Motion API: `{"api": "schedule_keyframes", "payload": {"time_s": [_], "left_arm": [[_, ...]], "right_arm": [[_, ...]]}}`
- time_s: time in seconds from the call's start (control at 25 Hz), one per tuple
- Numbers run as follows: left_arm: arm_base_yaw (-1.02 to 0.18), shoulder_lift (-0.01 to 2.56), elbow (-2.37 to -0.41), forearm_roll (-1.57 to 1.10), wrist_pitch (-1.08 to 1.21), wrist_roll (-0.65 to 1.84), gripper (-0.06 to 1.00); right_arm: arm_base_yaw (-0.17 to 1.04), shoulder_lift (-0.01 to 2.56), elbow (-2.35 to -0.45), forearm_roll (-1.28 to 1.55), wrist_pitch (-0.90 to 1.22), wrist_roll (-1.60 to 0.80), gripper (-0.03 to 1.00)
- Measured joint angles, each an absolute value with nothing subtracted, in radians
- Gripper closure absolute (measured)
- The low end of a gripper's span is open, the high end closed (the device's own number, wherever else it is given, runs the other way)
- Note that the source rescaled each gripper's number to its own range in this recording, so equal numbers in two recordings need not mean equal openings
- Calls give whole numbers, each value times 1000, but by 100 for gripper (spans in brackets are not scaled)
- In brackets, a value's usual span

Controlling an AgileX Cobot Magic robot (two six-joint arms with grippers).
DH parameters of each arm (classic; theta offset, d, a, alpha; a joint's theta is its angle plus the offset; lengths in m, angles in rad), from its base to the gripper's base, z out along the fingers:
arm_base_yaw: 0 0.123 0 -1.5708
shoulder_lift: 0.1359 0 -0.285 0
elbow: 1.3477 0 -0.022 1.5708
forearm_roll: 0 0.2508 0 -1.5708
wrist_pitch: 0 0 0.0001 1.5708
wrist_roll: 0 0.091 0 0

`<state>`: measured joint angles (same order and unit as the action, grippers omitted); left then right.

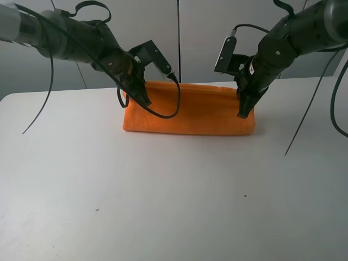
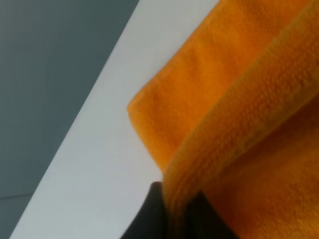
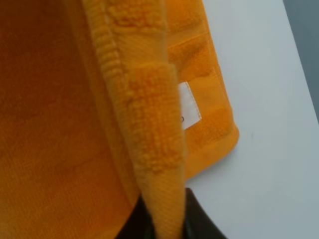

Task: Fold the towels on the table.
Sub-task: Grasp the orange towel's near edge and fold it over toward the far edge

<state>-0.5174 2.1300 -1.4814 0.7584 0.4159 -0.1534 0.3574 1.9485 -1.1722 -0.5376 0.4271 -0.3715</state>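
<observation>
My right gripper is to let go of the towel's lifted edge on the lower layer's far corner (image 1: 240,93) (image 3: 222,137), over the white label.
The bright orange towel (image 1: 187,109) lies at the far middle of the white table (image 1: 163,206), with its near part lifted into a raised fold between the two grippers. My left gripper (image 1: 145,101) is shut on the towel's left end; the left wrist view shows the orange edge (image 2: 239,124) pinched between dark fingers (image 2: 149,214). My right gripper (image 1: 243,113) is shut on the towel's right end; the right wrist view shows the woven band edge (image 3: 149,119) pinched, and the white label (image 3: 189,105) on the layer below.
A grey wall panel (image 1: 179,32) stands behind the table's far edge. Black cables (image 1: 163,115) hang from the left arm across the towel, and another cable (image 1: 310,109) hangs by the right arm. Bare white tabletop stretches in front of the towel.
</observation>
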Motion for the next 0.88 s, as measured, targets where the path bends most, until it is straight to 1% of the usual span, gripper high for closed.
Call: {"api": "schedule_keyframes", "payload": {"time_s": [0.52,0.88], "left_arm": [[-517,2222,-1489,996,351,-406,94],[-513,2229,-1490,1050,327,-433,94]], "right_arm": [[347,2037,-1172,-650,346,-309,97],[345,2056,-1172,-662,335,-298,96]]}}
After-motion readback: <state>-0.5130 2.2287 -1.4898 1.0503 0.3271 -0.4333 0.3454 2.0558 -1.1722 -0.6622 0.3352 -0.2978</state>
